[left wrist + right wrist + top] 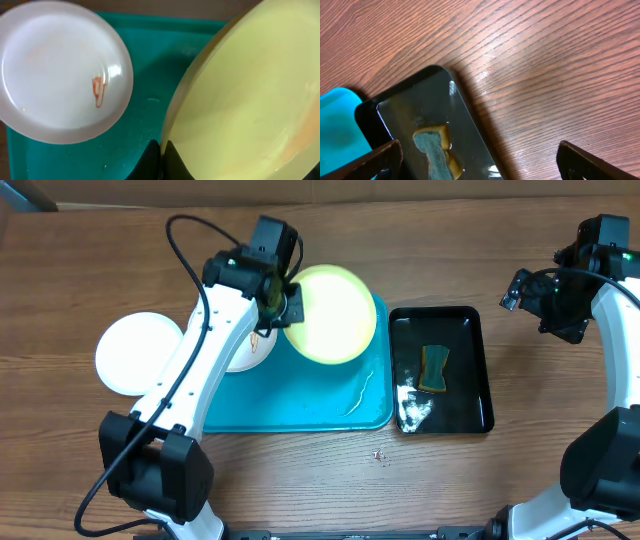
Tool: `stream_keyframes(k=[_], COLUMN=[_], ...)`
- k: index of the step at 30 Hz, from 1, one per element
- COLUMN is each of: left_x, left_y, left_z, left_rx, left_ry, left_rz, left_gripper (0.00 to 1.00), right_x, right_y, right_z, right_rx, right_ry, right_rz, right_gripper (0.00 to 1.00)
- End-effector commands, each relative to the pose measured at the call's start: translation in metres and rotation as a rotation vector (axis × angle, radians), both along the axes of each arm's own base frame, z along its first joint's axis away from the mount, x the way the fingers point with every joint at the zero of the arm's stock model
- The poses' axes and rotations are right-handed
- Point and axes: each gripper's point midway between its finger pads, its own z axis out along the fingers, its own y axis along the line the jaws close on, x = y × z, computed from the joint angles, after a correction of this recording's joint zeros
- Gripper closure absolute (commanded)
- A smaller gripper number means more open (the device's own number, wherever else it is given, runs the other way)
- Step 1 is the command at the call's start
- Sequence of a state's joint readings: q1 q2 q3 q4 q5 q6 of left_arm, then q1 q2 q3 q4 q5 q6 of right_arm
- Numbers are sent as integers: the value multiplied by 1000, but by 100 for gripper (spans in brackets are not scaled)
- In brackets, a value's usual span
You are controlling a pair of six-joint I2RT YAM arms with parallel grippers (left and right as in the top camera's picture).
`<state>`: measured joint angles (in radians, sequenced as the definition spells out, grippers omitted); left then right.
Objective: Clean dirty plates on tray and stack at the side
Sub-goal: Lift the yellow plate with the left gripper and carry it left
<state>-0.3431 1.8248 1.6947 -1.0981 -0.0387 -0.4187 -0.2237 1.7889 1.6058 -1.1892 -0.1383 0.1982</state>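
Observation:
Next, my left gripper sets the pale yellow-green plate down on the white plate [142,354] next to the turquoise tray.
My left gripper [283,302] is shut on the rim of the pale yellow-green plate [330,314] and holds it tilted over the back of the turquoise tray [300,400]. In the left wrist view the fingers [162,152] pinch that plate's edge [250,100]. A white plate with an orange smear [57,75] lies on the tray, mostly hidden under my left arm in the overhead view [252,350]. Another white plate [135,352] sits on the table left of the tray. My right gripper [545,300] is open and empty, off to the right above bare table [480,160].
A glossy black tray [440,370] right of the turquoise one holds water and a green-and-yellow sponge [435,368], and has a white glare of light on it. The sponge also shows in the right wrist view [435,150]. A thin streak [360,395] lies on the turquoise tray.

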Motion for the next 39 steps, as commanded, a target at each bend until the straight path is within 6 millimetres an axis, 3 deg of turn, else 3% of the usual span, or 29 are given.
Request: stream_keyframes(k=[1,6,11,20,27,39], left_x=[9,6,-10,-55,-86,-86], left_y=[-23,-46,-75,-130,-162,-171], left_z=[26,36,51,112,152,157], left_rx=[0,125,292,601,714,680], left_ry=[-93,-192,-325,-703,-917,-945], left_rz=[-42,-59,-84,-142,-162,-149], left_gripper=[96,96,96,96,96,96], right_x=[2,2,2,2,2,2], right_y=[-5,-5,-5,-5,-5,-5], right_z=[8,8,8,8,8,8], right_rx=[-12,-12,-12,-12,-12,-12], right_ry=[-26,-26,-26,-26,-26,-26], right_rz=[-13,-13,-13,-13,-13,-13], right_gripper=[0,0,0,0,0,0])
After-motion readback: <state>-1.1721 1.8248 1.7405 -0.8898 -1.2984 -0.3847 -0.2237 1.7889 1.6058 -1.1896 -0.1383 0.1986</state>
